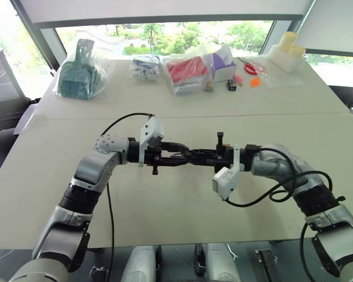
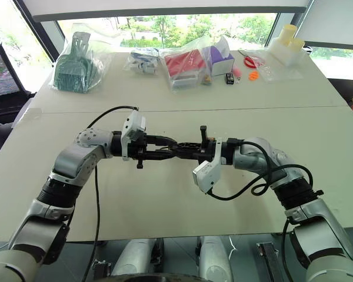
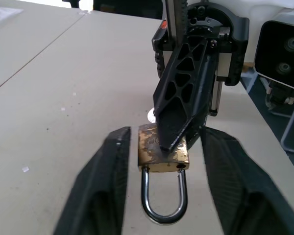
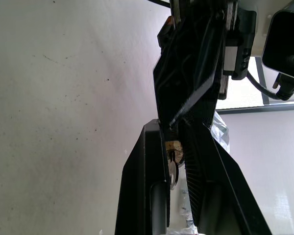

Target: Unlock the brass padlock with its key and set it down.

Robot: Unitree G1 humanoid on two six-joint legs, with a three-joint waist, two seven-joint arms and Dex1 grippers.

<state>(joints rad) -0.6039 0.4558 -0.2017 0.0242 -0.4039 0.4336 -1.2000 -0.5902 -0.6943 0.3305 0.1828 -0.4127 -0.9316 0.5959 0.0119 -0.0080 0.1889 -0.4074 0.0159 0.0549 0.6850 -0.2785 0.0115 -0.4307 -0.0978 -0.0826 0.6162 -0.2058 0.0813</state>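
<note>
My left gripper's fingers are on both sides of the padlock's brass body, which my right gripper is holding. Next, my left gripper pulls back and closes at one leg of the shackle (image 3: 182, 184).
The brass padlock (image 3: 152, 152) hangs in the air above the table, between both grippers, which meet tip to tip over the middle of the table. Its silvery shackle (image 3: 159, 208) points back toward my left wrist. My right gripper (image 4: 170, 129) is shut on the lock's brass body (image 4: 174, 145). My left gripper (image 3: 165, 133) stands open, one finger (image 3: 105, 176) on each side of the lock and not clamping it. I cannot make out the key; a thin silvery ring (image 4: 172, 171) hangs beside the lock. In the left eye view the fingers hide the lock.
The pale table (image 1: 165, 205) spreads below both arms. Along its far edge lie a bagged green scoop (image 1: 76, 73), a bagged red item (image 1: 185, 71), a purple box (image 1: 223, 63), small orange bits (image 1: 255, 82) and a white holder with yellow cups (image 1: 287, 53).
</note>
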